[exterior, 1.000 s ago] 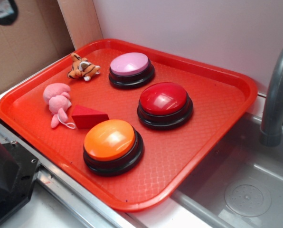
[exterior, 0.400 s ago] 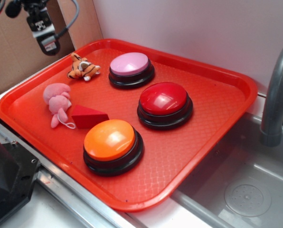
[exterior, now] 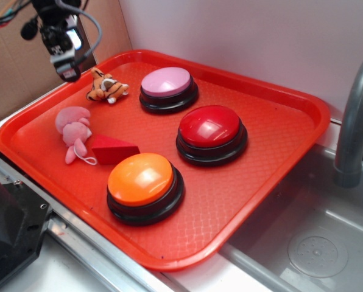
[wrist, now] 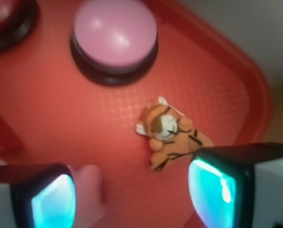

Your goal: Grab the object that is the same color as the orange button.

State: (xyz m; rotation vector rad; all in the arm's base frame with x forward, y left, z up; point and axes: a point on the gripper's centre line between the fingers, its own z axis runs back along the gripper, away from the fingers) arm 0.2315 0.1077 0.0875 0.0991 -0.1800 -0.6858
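Note:
The orange plush tiger matches the color of the orange button. So my gripper should close on the tiger's body (exterior: 100, 86) (wrist: 176, 146) just below its head.
The object, a small orange plush tiger (exterior: 107, 87) with black stripes, lies near the far left corner of the red tray (exterior: 279, 109). The orange button (exterior: 144, 182) sits at the tray's front. My gripper (exterior: 64, 61) hangs above the tray's left rim, just left of the tiger and apart from it. From the wrist camera the tiger (wrist: 172, 133) lies ahead of the gripper (wrist: 132, 194) and slightly right, partly behind the right finger. The jaws stand wide open with part of the pink plush toy showing between them, by the left finger.
A pink-topped button (exterior: 168, 88) and a red-topped button (exterior: 211, 134) stand on the tray. A pink plush toy (exterior: 74, 129) and a red wedge block (exterior: 113, 149) lie left of the orange button. A sink (exterior: 315, 243) with a grey faucet (exterior: 355, 121) is on the right.
My gripper came into view at the top left and has moved down and right toward the tiger. Nothing on the tray has moved.

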